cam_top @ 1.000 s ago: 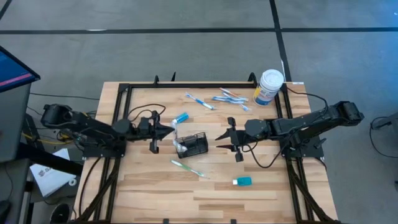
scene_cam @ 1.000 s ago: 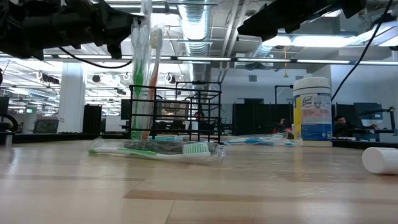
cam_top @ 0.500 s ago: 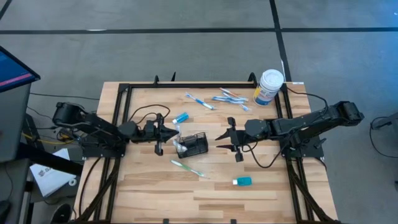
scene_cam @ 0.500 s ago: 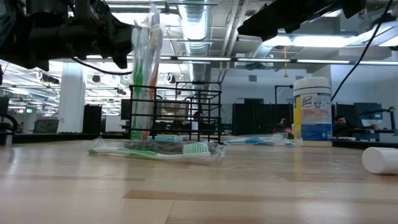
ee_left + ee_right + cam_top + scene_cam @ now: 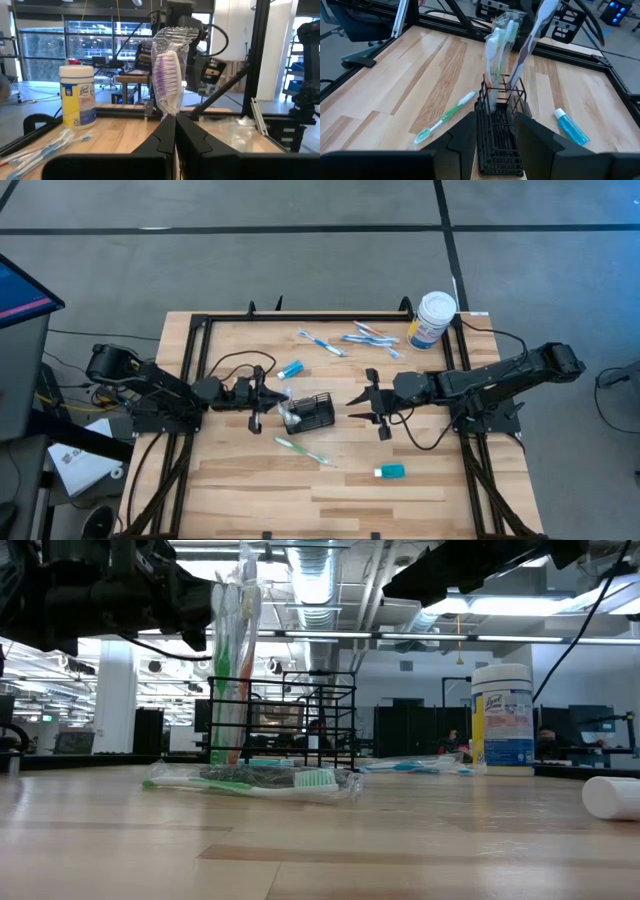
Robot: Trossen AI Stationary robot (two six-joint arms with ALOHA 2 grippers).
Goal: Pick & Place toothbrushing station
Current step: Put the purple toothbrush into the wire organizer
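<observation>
I should use my left gripper to release the wrapped purple-bristled toothbrush upright inside the black wire-mesh holder's end (image 5: 294,405) nearest that gripper.
The black wire-mesh holder (image 5: 316,412) stands on the table's middle, with wrapped toothbrushes (image 5: 499,45) upright in it. It also shows in the low view (image 5: 300,725). My left gripper (image 5: 272,396) is at the holder's left side, shut on a wrapped toothbrush with purple bristles (image 5: 169,75). My right gripper (image 5: 377,402) is open at the holder's right side. In its wrist view its gripper (image 5: 496,129) has one finger on each side of the holder (image 5: 500,150), touching nothing. My left gripper pinches the wrapped toothbrush just below its head (image 5: 170,116) between its two fingers. The fingers come level from the table's left and lie across the brush. The brush stands upright, head up; its lower part is hidden by the fingers.
A wrapped green toothbrush (image 5: 303,450) lies near the holder. Blue tubes lie at the far left (image 5: 290,369) and near right (image 5: 390,471). Several toothbrushes (image 5: 365,335) lie at the far side. A white canister (image 5: 432,320) stands at the far right corner.
My left gripper has moved toward the table's right edge, closer to the holder, carrying the upright wrapped toothbrush with it. It has stayed shut on the brush.
</observation>
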